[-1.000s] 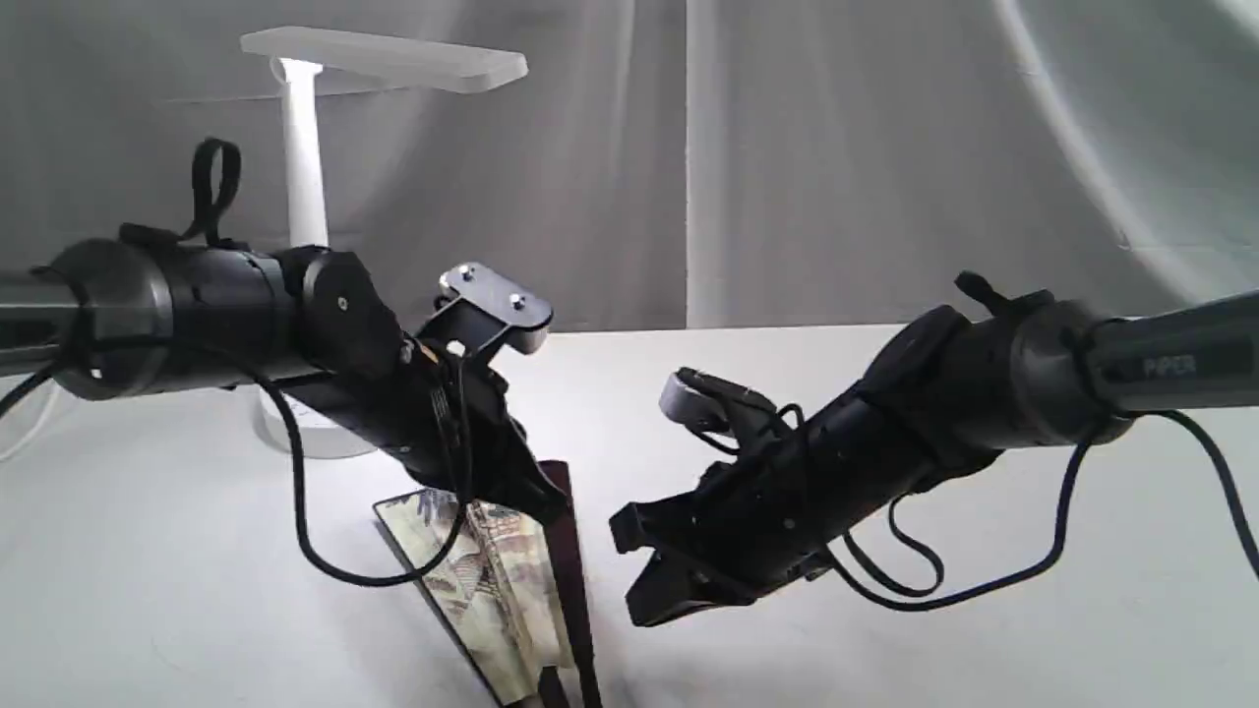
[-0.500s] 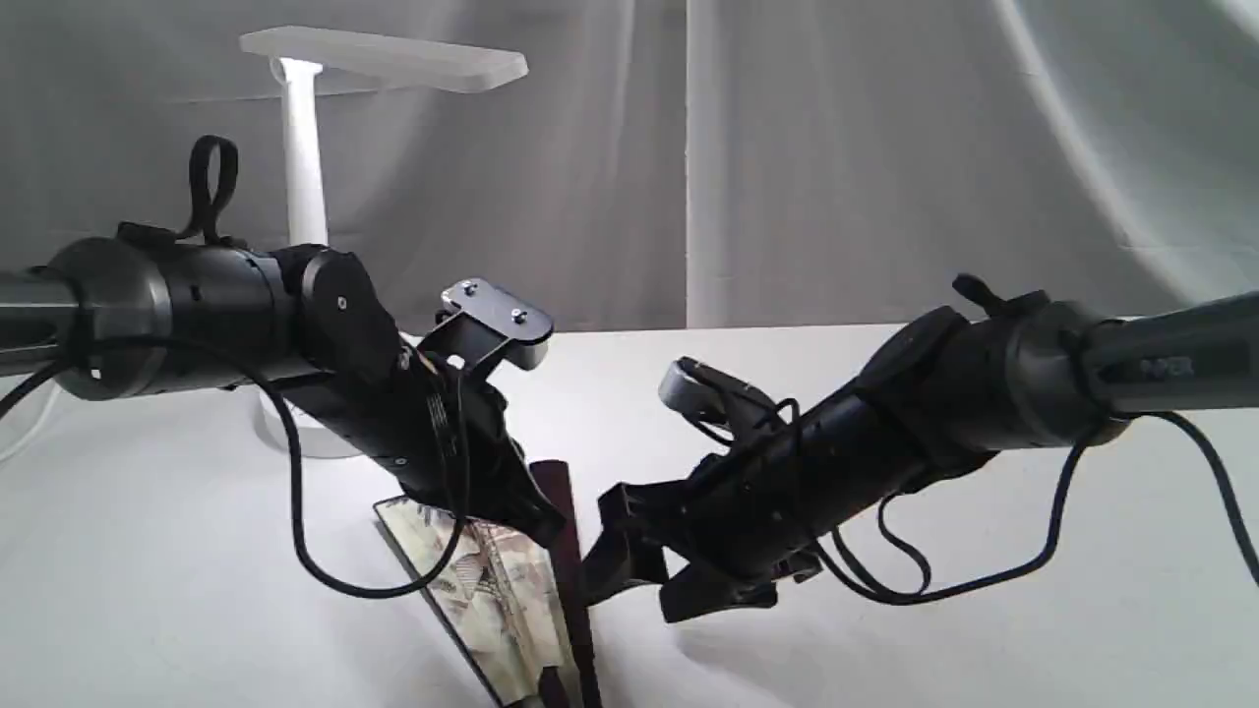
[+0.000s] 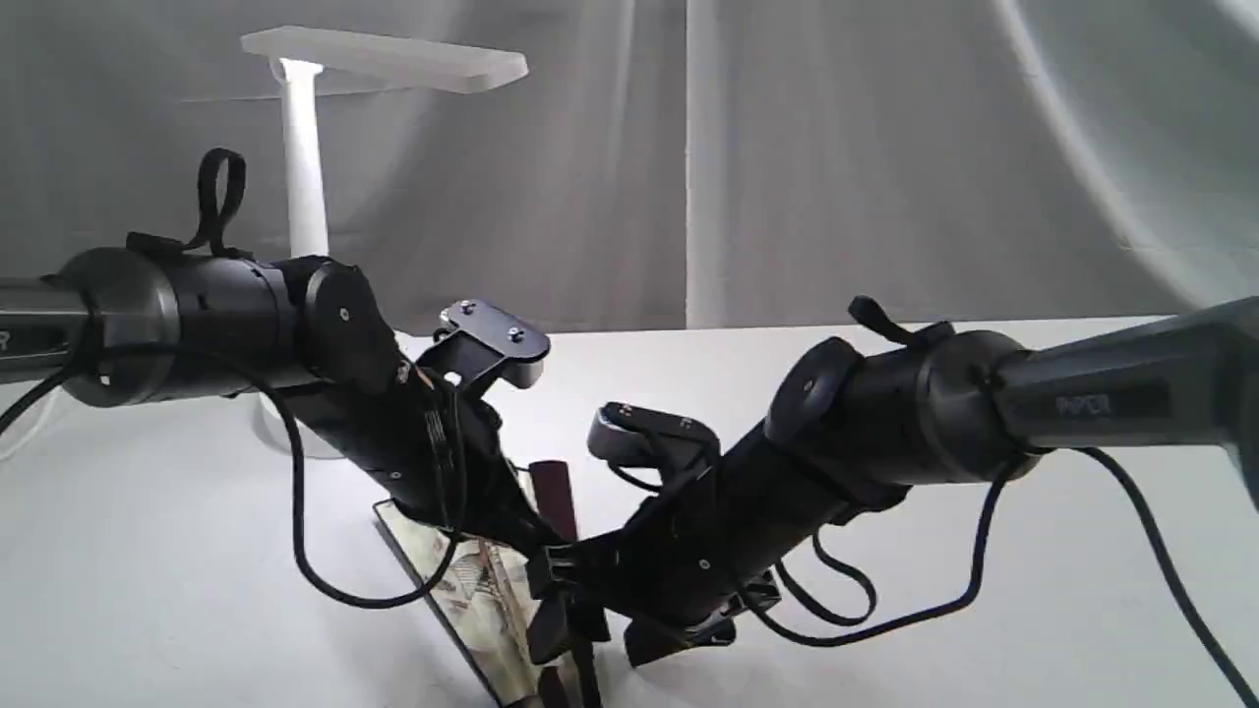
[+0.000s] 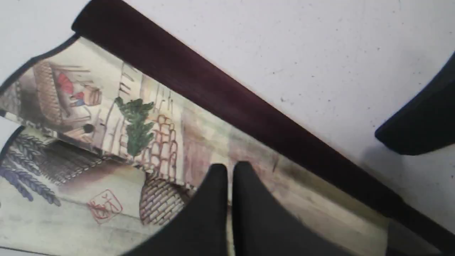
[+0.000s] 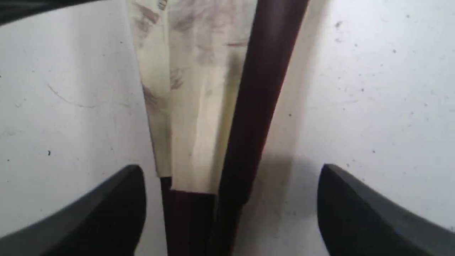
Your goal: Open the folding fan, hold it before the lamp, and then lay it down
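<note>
My right gripper's fingers are straddling the guard stick and the dark rib next to it, so next I take the guard stick alone [image 5: 245, 149] by the paper before I lift.
The folding fan [image 3: 482, 590] lies partly spread on the white table, with its painted paper [image 4: 149, 135] beside a dark guard stick [image 4: 227, 92]. My left gripper [image 4: 229, 170] is shut, its fingertips together above the paper. It reaches down from the left [image 3: 531, 536]. My right gripper [image 5: 231, 199] stands open low over the fan's narrow end, with a finger on either side of the guard stick [image 5: 256, 106] and not touching it. In the exterior view it [image 3: 590, 629] is next to the left one. The white lamp [image 3: 305, 177] stands at the back left.
A grey curtain [image 3: 836, 147] hangs behind the table [image 3: 984, 610]. Both black arms cross the front of the exterior view and their cables [image 3: 866, 619] loop low over the table. The lamp's base [image 3: 285, 442] is mostly hidden behind the left arm.
The right arm has swung left and down, bringing its open gripper from beside the fan to over its narrow end. The left gripper has sunk slightly. The fan has stayed in place.
</note>
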You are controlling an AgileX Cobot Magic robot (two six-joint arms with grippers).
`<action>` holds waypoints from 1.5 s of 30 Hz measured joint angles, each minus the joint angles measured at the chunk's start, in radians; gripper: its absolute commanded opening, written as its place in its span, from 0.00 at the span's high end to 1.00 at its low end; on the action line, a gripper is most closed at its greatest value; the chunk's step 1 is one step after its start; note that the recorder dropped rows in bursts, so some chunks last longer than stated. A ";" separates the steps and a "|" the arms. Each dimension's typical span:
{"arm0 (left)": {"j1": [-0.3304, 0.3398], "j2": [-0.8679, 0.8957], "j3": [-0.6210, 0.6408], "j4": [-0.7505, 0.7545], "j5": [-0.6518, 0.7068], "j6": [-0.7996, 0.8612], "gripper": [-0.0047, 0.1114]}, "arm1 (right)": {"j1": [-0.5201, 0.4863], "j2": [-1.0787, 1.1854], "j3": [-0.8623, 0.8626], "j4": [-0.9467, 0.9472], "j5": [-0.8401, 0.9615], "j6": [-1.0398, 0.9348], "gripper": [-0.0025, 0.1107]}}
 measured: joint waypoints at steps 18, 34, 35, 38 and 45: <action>0.000 -0.077 0.000 0.078 0.001 -0.069 0.96 | -0.004 0.072 -0.023 0.110 0.014 0.014 0.98; 0.000 -0.144 0.000 0.078 0.060 -0.236 0.96 | -0.002 -0.029 -0.007 -0.008 0.017 -0.005 0.98; 0.000 -0.144 0.000 0.078 0.062 -0.244 0.96 | -0.009 -0.034 -0.007 -0.008 0.023 -0.007 0.98; 0.000 -0.144 0.000 0.078 0.079 -0.257 0.96 | -0.034 -0.042 -0.007 -0.008 0.044 -0.007 0.98; 0.000 -0.190 0.030 0.028 0.075 -0.287 0.96 | -0.133 -0.043 -0.003 0.052 0.099 -0.066 0.98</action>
